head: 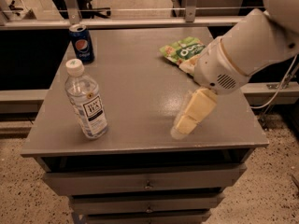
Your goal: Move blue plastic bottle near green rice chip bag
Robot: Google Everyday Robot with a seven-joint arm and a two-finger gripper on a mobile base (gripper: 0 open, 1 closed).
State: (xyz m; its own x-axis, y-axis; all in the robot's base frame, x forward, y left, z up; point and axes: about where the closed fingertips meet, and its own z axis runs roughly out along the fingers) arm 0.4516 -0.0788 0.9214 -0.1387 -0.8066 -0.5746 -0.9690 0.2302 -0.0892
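My gripper will move to the plastic bottle next and grip it around the bottle's white label (92,110), below its white cap.
The plastic bottle (87,101) stands upright near the front left of the grey cabinet top (135,92); it is clear, with a white cap and a white label. The green rice chip bag (181,50) lies flat at the back right, its right part hidden behind my arm. My gripper (181,129) hangs low over the front right of the top, well to the right of the bottle and in front of the bag. It holds nothing that I can see.
A blue Pepsi can (81,43) stands at the back left corner, behind the bottle. My white arm (243,50) reaches in from the upper right. Metal rails (117,21) run behind the cabinet. Drawers (145,181) are below the front edge.
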